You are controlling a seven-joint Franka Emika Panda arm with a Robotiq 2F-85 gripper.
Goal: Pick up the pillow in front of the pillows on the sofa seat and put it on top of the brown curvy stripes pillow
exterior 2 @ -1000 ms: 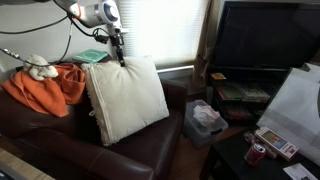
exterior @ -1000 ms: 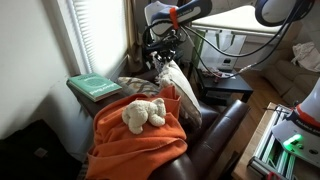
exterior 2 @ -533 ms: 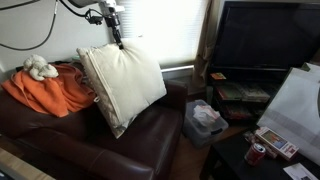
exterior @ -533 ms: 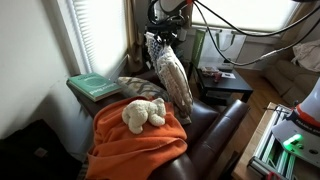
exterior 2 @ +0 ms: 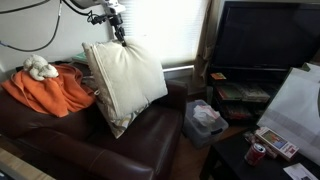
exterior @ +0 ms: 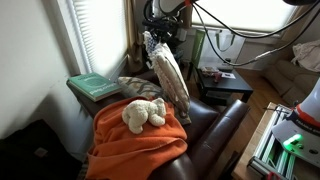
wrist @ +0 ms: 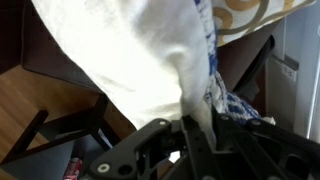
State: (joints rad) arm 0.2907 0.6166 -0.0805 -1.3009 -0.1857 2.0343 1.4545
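Next, my gripper lets go of the large cream pillow on top of the pillow (exterior: 137, 77) with the brown curvy stripes.
My gripper (exterior 2: 120, 33) is shut on the top corner of the large cream pillow (exterior 2: 125, 82) and holds it hanging above the dark brown sofa seat (exterior 2: 150, 135). In an exterior view the pillow (exterior: 168, 75) shows edge-on with its blue-and-white face, under the gripper (exterior: 155, 38). In the wrist view the jaws (wrist: 195, 125) pinch the cream fabric (wrist: 130, 50) with blue pattern beside it. The brown curvy stripes pillow (exterior: 132, 88) lies flat behind the hanging pillow, partly hidden by it and by the orange blanket.
An orange blanket (exterior: 135, 140) with a cream stuffed toy (exterior: 143, 113) covers the sofa end; it also shows in the other view (exterior 2: 45, 88). A green book (exterior: 93, 85) lies on top of the sofa's back. A TV (exterior 2: 262, 45), a bin (exterior 2: 205, 120) and cables stand nearby.
The gripper has lifted the pillow off the seat over the last second. In the last half second the pillow swung slightly; the gripper stayed nearly in place.
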